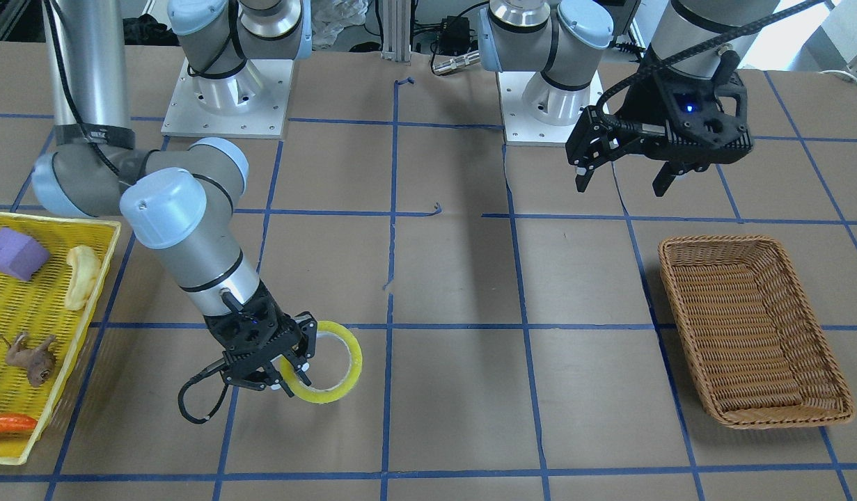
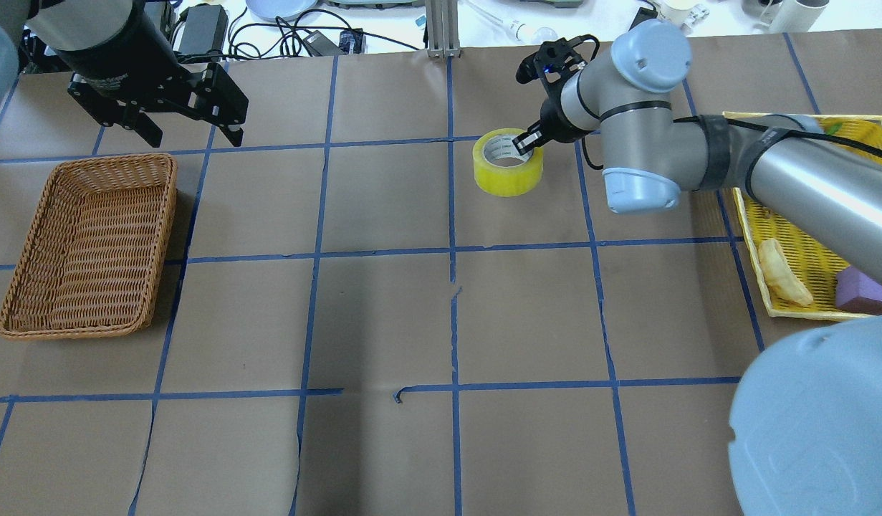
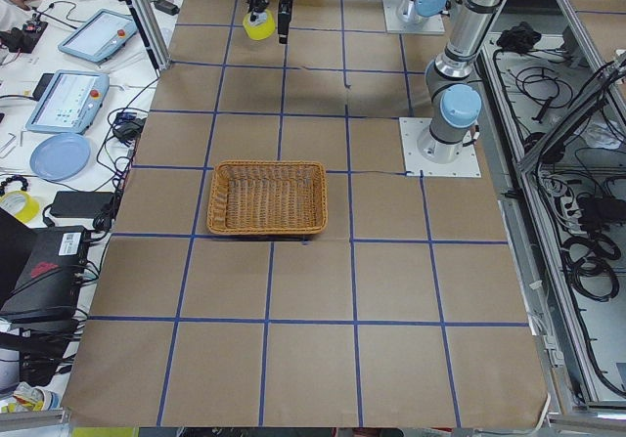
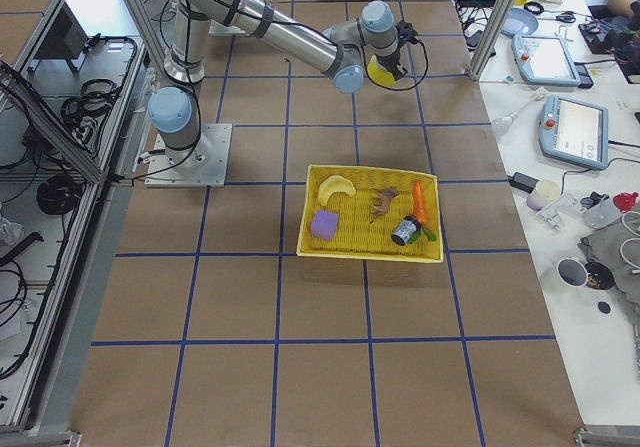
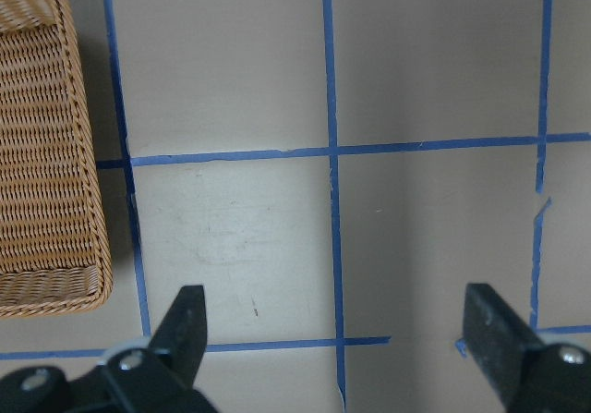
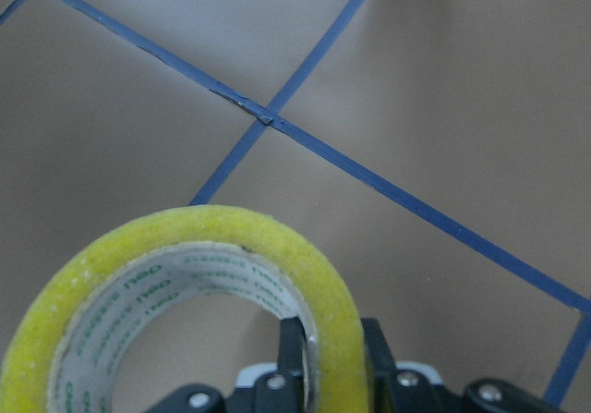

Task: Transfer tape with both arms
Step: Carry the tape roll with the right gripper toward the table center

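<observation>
The robot's right gripper will set the tape roll down on the nearby blue line [image 1: 372,418] [image 6: 191,203], just short of that line's far crossing.
The yellowish-green tape roll [image 1: 356,356] hangs tilted from my right gripper [image 1: 294,376], one finger inside the pale core and one outside the ring's wall. It appears lifted a little off the paper. In the overhead view the tape [image 2: 509,178] and right gripper [image 2: 524,142] are at the table's far middle. The right wrist view shows the roll [image 6: 185,237] close up with the jaws shut on its wall. My left gripper [image 1: 621,184] is open and empty, held above the table beside the wicker basket; it also shows in the overhead view [image 2: 195,132] and the left wrist view [image 5: 337,321].
An empty brown wicker basket [image 1: 713,240] lies on my left side, also seen overhead [image 2: 97,159]. A yellow tray [image 1: 52,221] on my right side holds a purple block [image 1: 14,254], a pale banana-like piece [image 1: 82,275], a carrot and a small figure.
</observation>
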You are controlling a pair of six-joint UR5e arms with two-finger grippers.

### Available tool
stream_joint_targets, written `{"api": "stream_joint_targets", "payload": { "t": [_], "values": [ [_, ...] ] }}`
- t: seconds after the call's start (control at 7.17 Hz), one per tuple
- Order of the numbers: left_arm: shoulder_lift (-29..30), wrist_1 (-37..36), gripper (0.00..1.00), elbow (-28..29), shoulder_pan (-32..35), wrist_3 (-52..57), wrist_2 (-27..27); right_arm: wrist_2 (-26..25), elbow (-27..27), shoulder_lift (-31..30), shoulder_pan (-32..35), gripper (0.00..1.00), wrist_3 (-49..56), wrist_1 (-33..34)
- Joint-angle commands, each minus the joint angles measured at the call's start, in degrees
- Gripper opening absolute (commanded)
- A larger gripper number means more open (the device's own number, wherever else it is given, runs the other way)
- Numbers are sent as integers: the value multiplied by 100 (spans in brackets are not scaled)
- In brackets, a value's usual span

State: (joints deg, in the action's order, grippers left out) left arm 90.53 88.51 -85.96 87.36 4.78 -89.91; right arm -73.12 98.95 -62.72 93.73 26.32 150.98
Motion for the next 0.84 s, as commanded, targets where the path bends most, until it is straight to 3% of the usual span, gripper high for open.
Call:
{"api": "stream_joint_targets", "payload": {
  "t": [0.0, 0.28, 0.7],
  "values": [
    [0, 0, 100, 0, 0, 6, 0, 34, -680, 697, 207, 0, -520, 292],
    [0, -9, 100, 0, 0, 6, 0, -54, -877, 1015, 401, 0, -576, 501],
    [0, 0, 100, 0, -9, 6, 0, 209, -869, 1245, 418, 0, -567, 749]
  ]
}}
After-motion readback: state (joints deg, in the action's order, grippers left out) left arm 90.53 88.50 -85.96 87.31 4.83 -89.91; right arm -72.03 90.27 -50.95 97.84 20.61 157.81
